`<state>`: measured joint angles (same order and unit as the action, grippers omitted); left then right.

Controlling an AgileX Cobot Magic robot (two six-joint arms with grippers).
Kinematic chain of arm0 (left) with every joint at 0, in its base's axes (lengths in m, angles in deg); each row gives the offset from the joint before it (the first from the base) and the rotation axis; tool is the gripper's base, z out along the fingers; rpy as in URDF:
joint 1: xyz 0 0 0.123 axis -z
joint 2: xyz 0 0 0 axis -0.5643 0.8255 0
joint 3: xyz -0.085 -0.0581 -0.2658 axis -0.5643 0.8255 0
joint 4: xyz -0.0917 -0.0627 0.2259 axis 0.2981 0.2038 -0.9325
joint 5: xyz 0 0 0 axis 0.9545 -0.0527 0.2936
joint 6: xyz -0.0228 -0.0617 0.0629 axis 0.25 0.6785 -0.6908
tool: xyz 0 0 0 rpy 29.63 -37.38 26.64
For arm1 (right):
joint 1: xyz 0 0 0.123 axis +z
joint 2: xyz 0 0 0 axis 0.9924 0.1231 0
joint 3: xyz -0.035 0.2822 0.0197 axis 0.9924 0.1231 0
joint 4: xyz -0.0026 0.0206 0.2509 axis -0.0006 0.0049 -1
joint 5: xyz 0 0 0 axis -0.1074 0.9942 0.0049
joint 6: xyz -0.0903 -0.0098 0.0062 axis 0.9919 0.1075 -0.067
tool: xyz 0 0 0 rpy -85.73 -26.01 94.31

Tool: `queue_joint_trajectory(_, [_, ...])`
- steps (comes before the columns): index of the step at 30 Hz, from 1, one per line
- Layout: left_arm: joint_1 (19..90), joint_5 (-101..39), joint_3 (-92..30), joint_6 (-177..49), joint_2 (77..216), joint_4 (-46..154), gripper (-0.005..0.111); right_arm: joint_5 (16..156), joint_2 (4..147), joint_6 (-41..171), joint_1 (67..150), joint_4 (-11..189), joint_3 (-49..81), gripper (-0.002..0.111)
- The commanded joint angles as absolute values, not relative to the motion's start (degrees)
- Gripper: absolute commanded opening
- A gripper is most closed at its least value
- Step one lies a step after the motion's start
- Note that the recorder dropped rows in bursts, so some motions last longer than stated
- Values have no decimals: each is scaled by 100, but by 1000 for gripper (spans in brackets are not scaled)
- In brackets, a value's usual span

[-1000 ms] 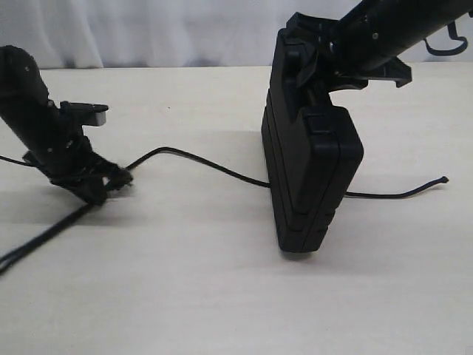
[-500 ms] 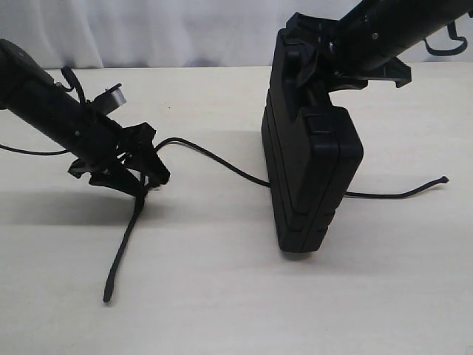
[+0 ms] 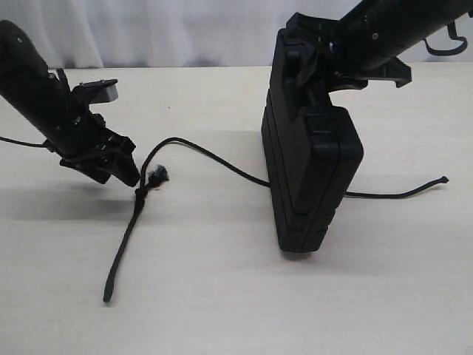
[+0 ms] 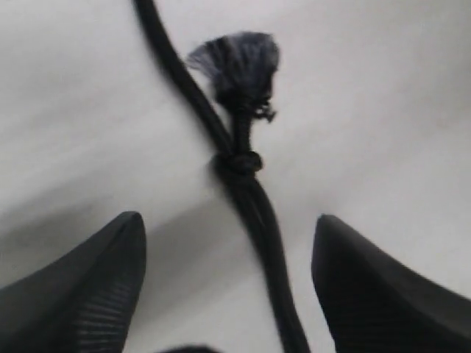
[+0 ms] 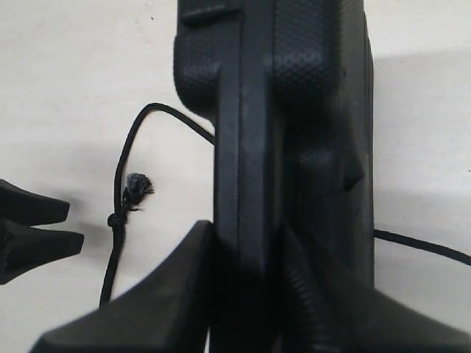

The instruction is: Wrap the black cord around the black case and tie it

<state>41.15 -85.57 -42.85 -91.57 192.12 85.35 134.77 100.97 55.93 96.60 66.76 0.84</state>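
Note:
The black cord's doubled end points away from the black case. Next, my left gripper turns, grabs the cord's knot (image 3: 140,193) and swings the doubled end toward the case.
The black case (image 3: 310,163) stands on its narrow edge right of centre. My right gripper (image 3: 319,65) is shut on its top edge; in the right wrist view its fingers (image 5: 184,287) clamp one half of the case (image 5: 294,110). The black cord (image 3: 214,159) lies on the table, passes the case's foot and ends at a tip (image 3: 443,180) on the right. Its frayed knot (image 3: 157,176) ties a doubled strand that trails toward the front. My left gripper (image 3: 124,171) hangs open just left of the knot. In the left wrist view the cord (image 4: 254,198) lies loose between the spread fingers (image 4: 110,265).
A pale tabletop (image 3: 222,296) stretches to the front. A white curtain (image 3: 162,29) closes the back. A thin robot cable (image 3: 15,140) runs off the left edge, and a cable loop (image 3: 443,44) hangs by the right arm.
My left gripper carried the cord's end rightward, opened and let it go, then drew back left. The knotted doubled strand now lies on the table. Right arm and case have not moved.

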Motion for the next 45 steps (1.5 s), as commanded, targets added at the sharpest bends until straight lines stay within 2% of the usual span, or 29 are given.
queue_joint_trajectory(1, [4380, -8088, -4242, -8808, 19225, 8271, 60, 13482, 10098, 5578, 9647, 6749, 127, 4])
queue_joint_trajectory(5, [4791, -7828, -4204, -8792, 19288, 8249, 60, 13412, 10098, 5578, 9647, 6749, 127, 4])
queue_joint_trajectory(10, [5037, -6819, -4072, -7175, 19311, 7535, 58, 13409, 10098, 5578, 9647, 6749, 127, 4])
queue_joint_trajectory(13, [5035, -6751, -4047, -6563, 19341, 7152, 55, 13409, 10098, 5578, 9647, 6749, 127, 4])
queue_joint_trajectory(20, [5040, -7053, -4020, -6774, 19518, 7365, 55, 13409, 10098, 5578, 9647, 6749, 127, 4])
queue_joint_trajectory(27, [5040, -6681, -3811, -6774, 19516, 7353, 55, 13412, 10098, 5578, 9647, 6749, 127, 4])
queue_joint_trajectory(30, [5040, -6738, -3811, -6752, 19516, 7375, 42, 13412, 10098, 5578, 9647, 6749, 127, 4])
queue_joint_trajectory(33, [5040, -6368, -3581, -6710, 19516, 8274, 7, 13412, 10098, 5578, 9647, 6749, 127, 4])
queue_joint_trajectory(35, [5040, -5988, -3390, -6748, 19516, 9169, 0, 13412, 10098, 5578, 9647, 6749, 127, 4])
queue_joint_trajectory(39, [5040, -5965, -3349, -6858, 19516, 10357, 0, 13412, 10098, 5578, 9647, 6749, 127, 4])
queue_joint_trajectory(41, [5040, -6065, -3349, -7401, 19516, 10596, 11, 13412, 10098, 5578, 9647, 6749, 127, 4])
queue_joint_trajectory(44, [5040, -6251, -3349, -8123, 19516, 10703, 47, 13412, 10098, 5578, 9647, 6749, 127, 4])
queue_joint_trajectory(45, [5040, -6281, -3370, -8350, 19502, 10673, 55, 13412, 10098, 5578, 9647, 6749, 127, 4])
